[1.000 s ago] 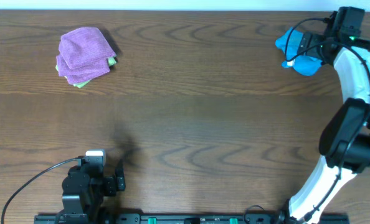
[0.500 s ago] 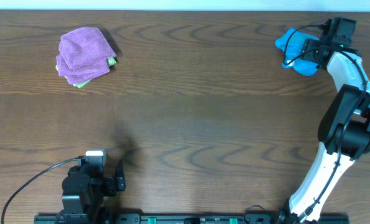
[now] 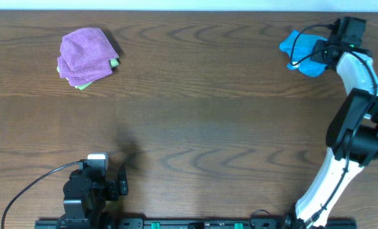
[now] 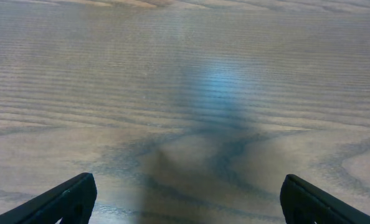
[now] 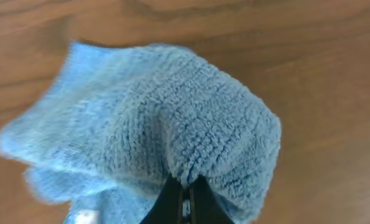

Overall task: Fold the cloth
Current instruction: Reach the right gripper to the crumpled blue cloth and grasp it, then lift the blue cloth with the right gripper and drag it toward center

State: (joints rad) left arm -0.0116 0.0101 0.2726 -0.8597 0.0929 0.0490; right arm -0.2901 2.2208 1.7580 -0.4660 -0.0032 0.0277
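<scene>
My right gripper is going to let go of the blue cloth, now crumpled at the table's far corner, on the bare wood at the table's middle [image 3: 215,85], toward the back edge.
The cloth [image 3: 301,47], a bright sky-blue terry bundle, lies crumpled at the table's far right corner. My right gripper [image 3: 324,52] reaches into its right side. In the right wrist view the cloth [image 5: 147,124] covers the left and middle of the frame and bunches up where the right gripper [image 5: 184,186] is shut on a pinched fold. A small white tag [image 5: 80,217] peeks out at the cloth's lower left. My left gripper [image 3: 120,182] rests at the near left of the table. Its fingers [image 4: 66,199] stand wide apart over bare wood, with nothing between them.
A folded purple cloth [image 3: 84,53] sits on a light green cloth [image 3: 82,84] at the far left. The table's back edge [image 3: 189,11] runs just behind the blue cloth. A black rail [image 3: 195,224] lines the front edge.
The right gripper has closed from open onto a fold of the blue cloth, and the cloth has shifted slightly left. The left arm has not moved.
</scene>
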